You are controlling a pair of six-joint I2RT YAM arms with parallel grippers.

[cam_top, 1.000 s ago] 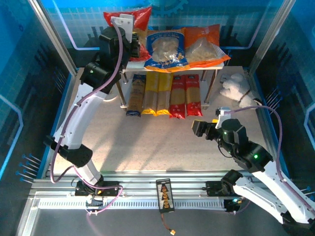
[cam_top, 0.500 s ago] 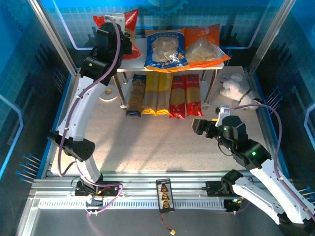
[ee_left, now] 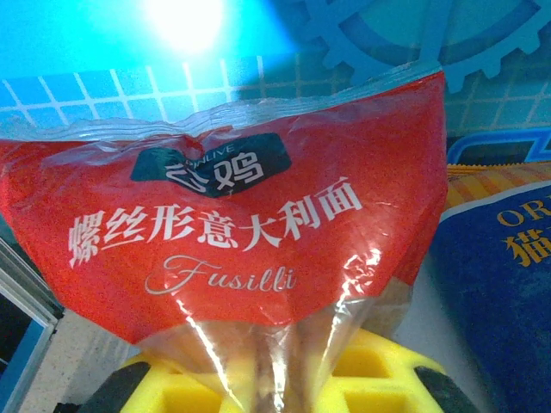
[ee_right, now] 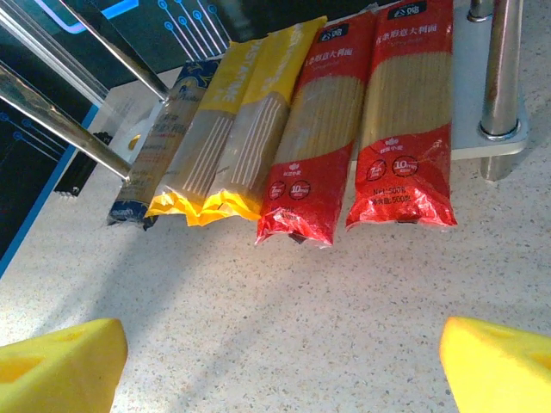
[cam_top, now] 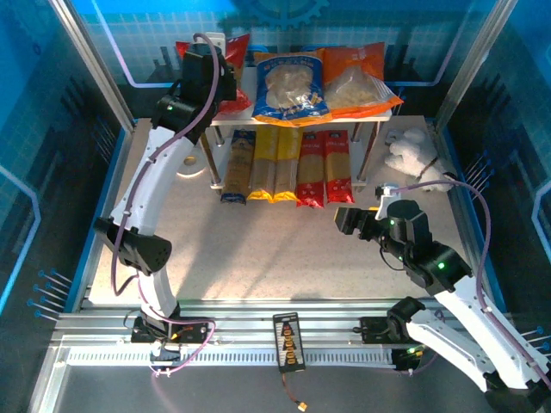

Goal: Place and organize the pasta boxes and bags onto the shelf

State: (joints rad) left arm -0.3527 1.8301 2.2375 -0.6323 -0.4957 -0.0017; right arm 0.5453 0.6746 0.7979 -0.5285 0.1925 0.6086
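Note:
I should use my left gripper to let go of the red bag on the shelf's top board (cam_top: 238, 84), next to the blue bag.
My left gripper (cam_top: 213, 76) is shut on the clear lower end of the red bag (ee_left: 232, 232), whose film is pinched between the yellow fingers (ee_left: 379, 379). The red bag (cam_top: 234, 76) is at the left end of the shelf's (cam_top: 344, 119) top board, beside the blue bag (cam_top: 291, 84) and the orange bag (cam_top: 360, 77). On the lower board lie the pasta packets side by side: dark blue (ee_right: 164, 146), two yellow (ee_right: 237, 138) and two red (ee_right: 362, 129). My right gripper (ee_right: 280, 370) hangs open over bare table in front of them.
A white plush toy (cam_top: 413, 155) lies right of the shelf, near the right wall. Metal frame posts and blue walls ring the table. A small black device (cam_top: 288, 340) sits on the front rail. Open speckled tabletop (cam_top: 258, 249) spreads before the shelf.
The left arm swung the red bag left, then back right and lower, to the top board's left end beside the blue bag. The right arm has barely moved.

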